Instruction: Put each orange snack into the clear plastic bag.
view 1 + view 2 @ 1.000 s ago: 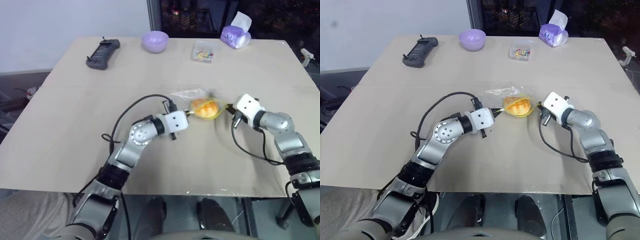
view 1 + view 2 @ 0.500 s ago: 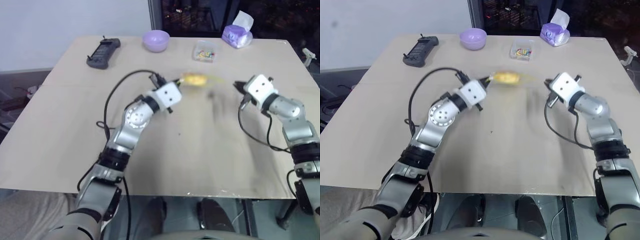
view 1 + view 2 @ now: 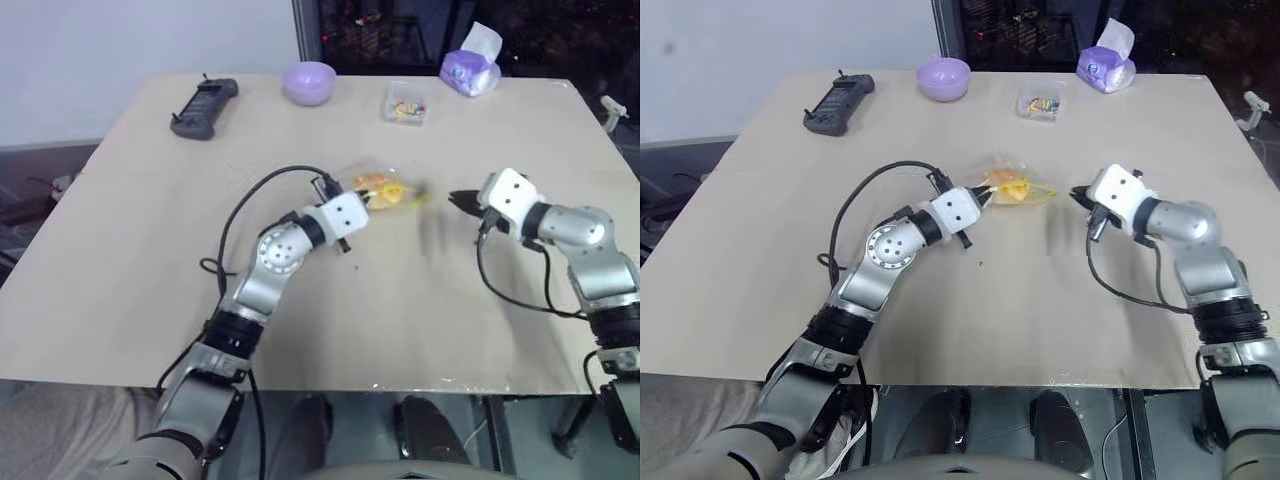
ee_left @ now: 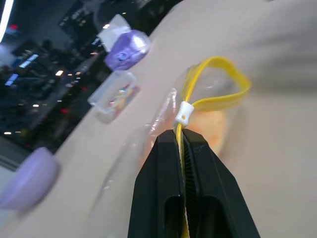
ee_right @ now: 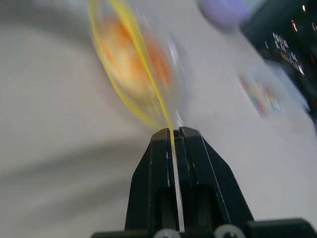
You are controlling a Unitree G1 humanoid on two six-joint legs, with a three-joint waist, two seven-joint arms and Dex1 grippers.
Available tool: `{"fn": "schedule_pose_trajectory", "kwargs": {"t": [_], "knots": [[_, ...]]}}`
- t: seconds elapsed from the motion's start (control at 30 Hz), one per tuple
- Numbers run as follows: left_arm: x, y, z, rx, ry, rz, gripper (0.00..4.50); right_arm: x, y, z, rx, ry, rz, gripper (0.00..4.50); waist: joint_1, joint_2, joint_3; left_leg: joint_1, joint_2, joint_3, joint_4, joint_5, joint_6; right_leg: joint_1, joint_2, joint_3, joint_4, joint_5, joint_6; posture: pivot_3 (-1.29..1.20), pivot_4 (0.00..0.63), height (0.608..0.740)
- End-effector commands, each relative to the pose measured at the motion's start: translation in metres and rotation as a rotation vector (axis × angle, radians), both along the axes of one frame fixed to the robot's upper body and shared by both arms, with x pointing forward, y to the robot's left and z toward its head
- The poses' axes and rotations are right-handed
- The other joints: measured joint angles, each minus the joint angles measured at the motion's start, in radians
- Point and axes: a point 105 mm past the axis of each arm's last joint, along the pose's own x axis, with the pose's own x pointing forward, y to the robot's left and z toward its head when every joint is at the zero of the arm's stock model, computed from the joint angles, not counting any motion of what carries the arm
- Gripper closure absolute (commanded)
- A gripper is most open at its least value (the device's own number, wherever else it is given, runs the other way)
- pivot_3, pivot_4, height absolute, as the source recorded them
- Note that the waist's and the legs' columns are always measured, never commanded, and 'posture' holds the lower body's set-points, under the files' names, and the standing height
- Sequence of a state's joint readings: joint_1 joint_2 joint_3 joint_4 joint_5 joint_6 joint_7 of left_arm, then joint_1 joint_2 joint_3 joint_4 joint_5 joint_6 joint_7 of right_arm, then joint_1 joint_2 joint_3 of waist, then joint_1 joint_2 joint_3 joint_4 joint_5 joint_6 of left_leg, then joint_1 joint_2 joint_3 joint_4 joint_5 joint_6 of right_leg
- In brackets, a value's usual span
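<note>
The yellow strip's loop hangs clear of my shut right gripper, so my right gripper needs to open, pinch the white slider [image 4: 184, 114] and pull the slider along the yellow strip.
The clear plastic bag [image 3: 383, 188] is held by my left gripper near the table's middle, slightly off the surface. The orange snack [image 3: 1008, 186] shows inside it as an orange-yellow lump. My left gripper [image 3: 361, 198] is shut on the bag's yellow seal strip [image 4: 214, 79], just behind the white slider [image 4: 183, 113]. My right gripper [image 3: 453, 200] faces it from the right. In its wrist view the fingers [image 5: 190, 148] are shut with the yellow strip showing beyond them. The snack [image 5: 131, 52] looks blurred there.
Along the table's far edge lie a black remote [image 3: 205, 106], a purple bowl [image 3: 308, 81], a small clear box of colourful bits [image 3: 405, 103] and a purple tissue pack [image 3: 470, 70]. Black cables loop from both wrists over the table [image 3: 130, 260].
Half a second ago my left gripper had swung the bag up and toward the far side. It has come back down, and now sits a little farther back and left than a second ago.
</note>
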State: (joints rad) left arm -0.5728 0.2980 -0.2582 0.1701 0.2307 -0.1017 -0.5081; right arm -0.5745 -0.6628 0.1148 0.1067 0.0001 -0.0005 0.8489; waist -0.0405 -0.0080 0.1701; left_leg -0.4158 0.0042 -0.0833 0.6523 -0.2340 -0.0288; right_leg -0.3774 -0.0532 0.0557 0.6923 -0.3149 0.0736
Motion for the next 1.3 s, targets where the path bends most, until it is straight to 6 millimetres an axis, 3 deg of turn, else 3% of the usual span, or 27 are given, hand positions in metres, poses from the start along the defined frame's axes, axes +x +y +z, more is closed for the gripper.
{"fn": "schedule_pose_trajectory", "kwargs": {"t": [0.03,0.17,0.27,0.33,0.6,1.3], "knots": [[-0.014,-0.011,0.012,-0.036,-0.016,-0.073,4.5,-0.014,0.022,0.018,0.048,-0.014,0.093,4.36,0.003,0.0,0.0,0.0,0.0,0.0,0.0,0.0,0.0,0.0,0.0,0.0,0.0,0.0,0.0,0.0,0.15,0.74],[-0.015,-0.012,0.01,0.002,-0.026,-0.083,4.5,-0.026,0.044,0.027,0.056,-0.016,0.171,4.36,0.003,0.0,0.0,0.0,0.0,-0.001,0.0,0.0,0.0,0.0,0.0,-0.001,0.0,0.0,0.0,0.0,0.15,0.74],[-0.015,-0.013,0.009,0.029,-0.041,-0.09,4.5,-0.027,0.054,0.027,0.007,-0.037,0.2,3.71,0.001,0.0,0.0,0.0,0.0,-0.001,0.0,0.0,0.001,0.0,0.0,-0.001,0.001,0.0,0.0,0.0,0.15,0.74],[-0.015,-0.014,0.01,0.048,-0.056,-0.095,4.5,-0.024,0.056,0.024,-0.038,-0.064,0.193,2.94,0.001,0.0,0.0,0.0,0.0,-0.001,0.0,0.0,0.001,0.0,0.0,0.0,0.001,0.0,0.0,0.0,0.15,0.74],[-0.013,-0.012,0.012,0.106,-0.106,-0.086,4.5,-0.014,0.062,0.009,-0.17,-0.147,0.201,2.94,0.001,0.0,0.0,0.0,0.0,0.0,0.001,0.0,0.0,0.0,0.0,-0.001,0.0,0.0,0.0,0.0,0.15,0.74],[-0.015,-0.009,0.008,0.117,-0.099,-0.069,4.5,-0.009,0.079,0.006,-0.17,-0.204,0.255,2.94,0.0,0.0,0.0,0.0,0.0,-0.001,0.001,0.0,0.0,0.0,0.0,-0.001,0.001,0.0,0.0,0.0,0.15,0.74]]}}
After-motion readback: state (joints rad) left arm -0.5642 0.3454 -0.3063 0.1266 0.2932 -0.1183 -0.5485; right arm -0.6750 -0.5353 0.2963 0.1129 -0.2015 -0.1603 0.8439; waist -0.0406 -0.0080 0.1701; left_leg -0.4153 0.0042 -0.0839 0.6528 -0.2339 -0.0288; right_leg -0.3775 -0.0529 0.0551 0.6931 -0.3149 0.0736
